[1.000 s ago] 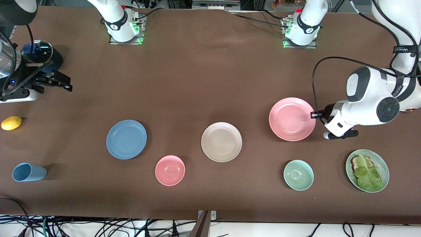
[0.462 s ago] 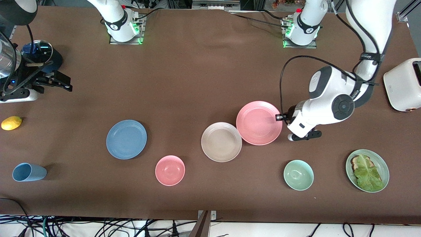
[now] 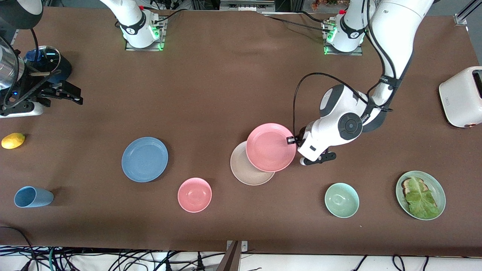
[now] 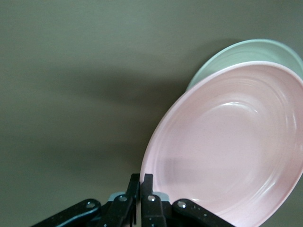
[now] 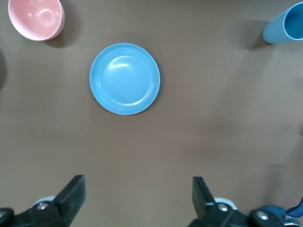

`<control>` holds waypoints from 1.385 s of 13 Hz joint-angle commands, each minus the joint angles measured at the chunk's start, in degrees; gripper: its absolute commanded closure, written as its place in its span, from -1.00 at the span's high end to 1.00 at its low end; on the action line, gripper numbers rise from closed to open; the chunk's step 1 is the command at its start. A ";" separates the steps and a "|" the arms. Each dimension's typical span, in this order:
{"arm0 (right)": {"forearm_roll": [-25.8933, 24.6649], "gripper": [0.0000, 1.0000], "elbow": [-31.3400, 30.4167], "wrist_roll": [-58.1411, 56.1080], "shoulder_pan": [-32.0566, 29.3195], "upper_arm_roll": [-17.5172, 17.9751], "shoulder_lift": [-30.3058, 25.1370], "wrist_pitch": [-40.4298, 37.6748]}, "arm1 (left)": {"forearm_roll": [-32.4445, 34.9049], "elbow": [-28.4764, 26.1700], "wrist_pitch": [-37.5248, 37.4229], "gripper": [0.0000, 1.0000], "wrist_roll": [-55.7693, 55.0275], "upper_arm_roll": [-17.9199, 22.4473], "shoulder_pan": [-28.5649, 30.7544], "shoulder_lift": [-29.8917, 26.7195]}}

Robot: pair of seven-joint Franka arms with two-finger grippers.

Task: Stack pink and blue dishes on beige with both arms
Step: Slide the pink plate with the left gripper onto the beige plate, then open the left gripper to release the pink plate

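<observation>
My left gripper is to release the salmon pink plate squarely on top of the beige plate (image 3: pixel 253 163) (image 4: pixel 258 106), so that it covers that plate.
My left gripper (image 3: pixel 293 140) is shut on the rim of the salmon pink plate (image 3: pixel 269 147) and holds it in the air, partly over the beige plate (image 3: pixel 246 171). In the left wrist view the fingers (image 4: pixel 148 182) pinch the pink plate's (image 4: pixel 232 146) edge, and a crescent of the beige plate (image 4: pixel 246 51) shows past it. The blue plate (image 3: pixel 145 159) lies flat on the table toward the right arm's end. My right gripper (image 3: pixel 76 96) waits open, high over that end, looking down on the blue plate (image 5: pixel 125 78) between its spread fingers (image 5: pixel 137 189).
A small pink bowl (image 3: pixel 194 194) sits nearer the camera between the blue and beige plates. A green bowl (image 3: pixel 342 200) and a pale green plate with lettuce and toast (image 3: pixel 437 184) lie toward the left arm's end. A light blue cup (image 3: pixel 33 197), lemon (image 3: pixel 13 140), toaster (image 3: pixel 461 96).
The left arm has carried the pink plate across the table toward the beige plate, from well apart to overlapping it. The right arm and the blue plate have not moved.
</observation>
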 commanded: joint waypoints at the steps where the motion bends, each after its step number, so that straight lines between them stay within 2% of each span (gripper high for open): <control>1: 0.65 1.00 -0.46 0.55 -0.12 -0.03 -0.62 -0.29 | -0.45 8.50 -1.15 -1.00 -3.19 1.61 -3.58 5.84; 6: 0.65 1.00 -0.46 0.55 -0.12 -0.03 -0.62 -0.38 | -0.45 12.90 0.17 -1.00 -3.37 2.67 -5.77 10.23; 10: 0.65 1.00 -0.46 0.55 -0.12 -0.03 -0.71 -0.38 | -0.54 13.08 0.17 -1.00 -3.28 4.08 -7.54 10.50; 11: 0.65 1.00 -0.46 0.55 -0.12 -0.03 -0.71 -0.38 | -0.54 13.08 0.17 -0.41 -3.10 4.08 -7.45 10.50; 13: 0.65 1.00 -0.46 0.55 -0.12 -0.03 -0.62 -0.38 | -0.37 13.08 0.08 0.45 -2.57 4.17 -7.19 10.33; 14: 0.65 1.00 -0.46 0.55 -0.12 -0.03 -0.62 -0.38 | -0.37 13.08 -0.01 0.80 -2.75 4.08 -7.19 10.07; 15: 0.65 1.00 -0.46 0.55 -0.12 -0.03 -0.62 -0.38 | -0.37 13.08 0.08 1.00 -2.84 4.17 -7.36 10.15; 18: 0.65 1.00 -0.46 0.55 -0.12 -0.03 -0.62 -0.38 | -0.19 12.99 -0.62 1.00 -2.66 5.22 -6.66 9.28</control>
